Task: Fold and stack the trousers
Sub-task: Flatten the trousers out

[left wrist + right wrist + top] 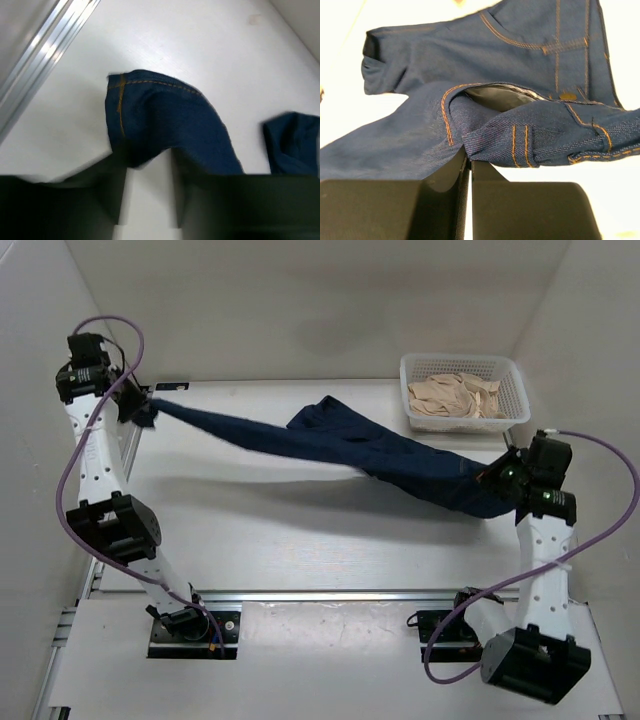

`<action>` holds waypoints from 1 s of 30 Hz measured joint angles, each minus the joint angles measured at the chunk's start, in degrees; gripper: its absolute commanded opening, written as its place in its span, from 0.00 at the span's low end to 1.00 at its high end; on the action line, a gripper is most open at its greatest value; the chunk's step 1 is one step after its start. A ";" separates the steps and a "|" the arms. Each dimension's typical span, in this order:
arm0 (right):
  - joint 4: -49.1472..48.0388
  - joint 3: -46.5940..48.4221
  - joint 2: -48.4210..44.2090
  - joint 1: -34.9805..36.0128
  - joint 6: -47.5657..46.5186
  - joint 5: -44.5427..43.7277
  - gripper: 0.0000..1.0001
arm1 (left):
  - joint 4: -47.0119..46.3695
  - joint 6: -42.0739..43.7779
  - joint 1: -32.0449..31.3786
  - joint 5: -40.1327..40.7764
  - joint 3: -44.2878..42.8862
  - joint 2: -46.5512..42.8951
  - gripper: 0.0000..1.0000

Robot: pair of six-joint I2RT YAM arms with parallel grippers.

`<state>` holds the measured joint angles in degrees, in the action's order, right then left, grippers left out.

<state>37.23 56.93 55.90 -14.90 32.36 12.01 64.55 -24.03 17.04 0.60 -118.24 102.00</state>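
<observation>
The far leg angles away from the stretched leg. I need to lay this side down and then grip the waistband's far end (596, 27) with my right gripper.
The trousers (340, 445) are dark blue denim with orange stitching, stretched in the air across the table from far left to right, with a shadow under them. My left gripper (148, 410) is opening at a leg hem (150, 110), which bunches over its narrowly parted fingertips (120, 170). My right gripper (498, 484) is shut on the waistband end; its jaws (469, 152) pinch the denim (520, 142) beside a belt loop. A pocket and a rivet show above. The other leg of the trousers (292, 145) lies on the table at the right of the left wrist view.
A white mesh basket (460, 359) holding beige cloth (455, 396) stands at the back right, just behind my right gripper. White walls enclose the table on three sides. An aluminium rail (330, 595) runs along the near edge, and another one (40, 55) lies beside my left gripper.
</observation>
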 measured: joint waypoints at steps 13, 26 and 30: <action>8.37 -3.39 -9.29 -0.11 -0.07 -7.02 0.75 | 0.74 4.00 1.27 2.82 12.24 -0.72 0.15; 5.46 -8.94 -4.96 -0.11 -0.87 0.37 0.47 | -9.29 2.60 0.37 -8.94 35.43 3.41 1.00; 6.03 -11.10 -5.09 -0.11 -0.92 2.16 0.52 | -11.39 1.62 -1.11 -8.28 35.80 7.06 0.93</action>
<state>43.27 45.82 50.81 -15.00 31.44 14.17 53.17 -22.41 15.92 -7.68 -82.43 109.06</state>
